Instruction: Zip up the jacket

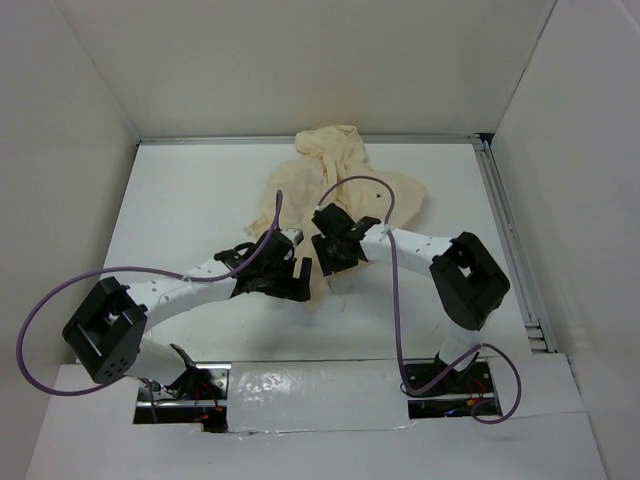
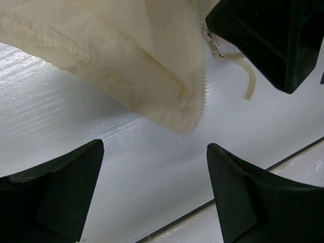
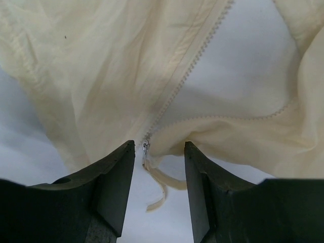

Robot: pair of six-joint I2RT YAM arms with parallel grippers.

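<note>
The zipper pull lies against the other panel's teeth, short of its hem corner, so I will pinch the pull's panel end (image 3: 161,144) with my right gripper and draw it clear.
The cream jacket (image 1: 340,185) lies crumpled on the white table toward the back, its lower part reaching down between the two grippers. In the right wrist view the jacket (image 3: 101,66) shows an open zipper track ending at a small metal zipper pull (image 3: 146,148), from which a cream tab hangs. My right gripper (image 3: 159,146) is open, its fingers either side of the pull with a gap to each. My left gripper (image 2: 154,147) is wide open over bare table, just short of the jacket's (image 2: 126,61) hem corner. The pull (image 2: 213,43) shows there too, beside a right finger (image 2: 268,35).
White walls enclose the table on three sides. A metal rail (image 1: 505,220) runs along the right edge. Purple cables (image 1: 395,300) loop over both arms. A dark seam at the table's near edge (image 2: 243,187) lies under the left gripper.
</note>
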